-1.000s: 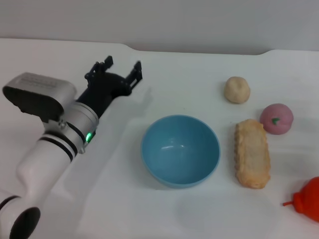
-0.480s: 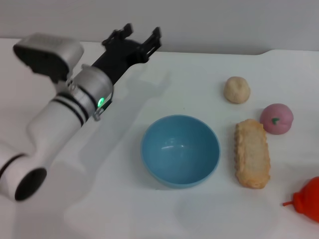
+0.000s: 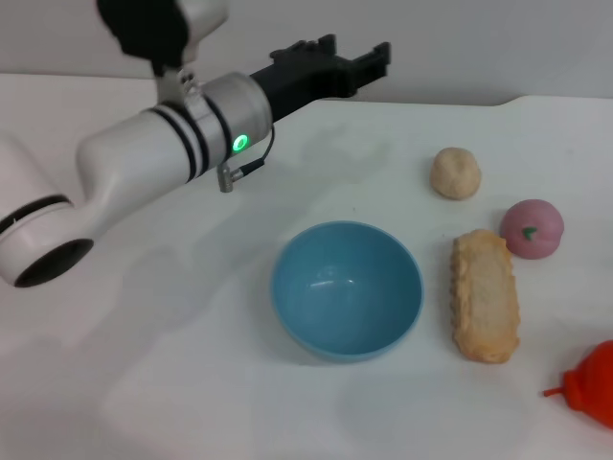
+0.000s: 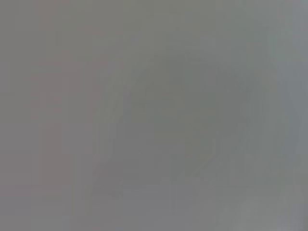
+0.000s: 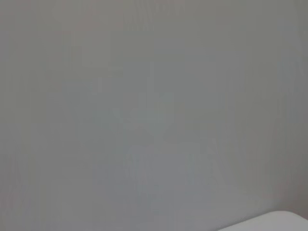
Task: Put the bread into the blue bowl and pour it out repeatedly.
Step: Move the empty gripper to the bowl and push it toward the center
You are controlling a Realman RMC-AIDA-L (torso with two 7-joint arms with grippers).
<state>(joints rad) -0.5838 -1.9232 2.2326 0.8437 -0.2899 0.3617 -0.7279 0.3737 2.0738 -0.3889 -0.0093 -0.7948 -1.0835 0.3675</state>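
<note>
I will next move my left gripper to the blue bowl's rim (image 3: 278,264) on the side that is farthest away from the bread, and close it there.
The blue bowl (image 3: 346,289) stands upright and empty in the middle of the white table. The bread (image 3: 486,294) lies flat on the table just to the right of the bowl, tan side up, its back right corner touching the pink ball. My left gripper (image 3: 351,56) is open and empty, raised high above the back of the table, behind the bowl and pointing right. The left wrist view shows only blank grey. My right gripper is out of view.
A small round tan ball (image 3: 455,172) and a pink peach-like ball (image 3: 532,228) lie behind the bread. A red-orange object (image 3: 588,385) sits at the front right edge. The right wrist view shows a grey wall and a table corner (image 5: 279,220).
My left arm has risen from the table's left side and swung to the right, its open gripper now high behind the bowl. Bowl and bread have not moved.
</note>
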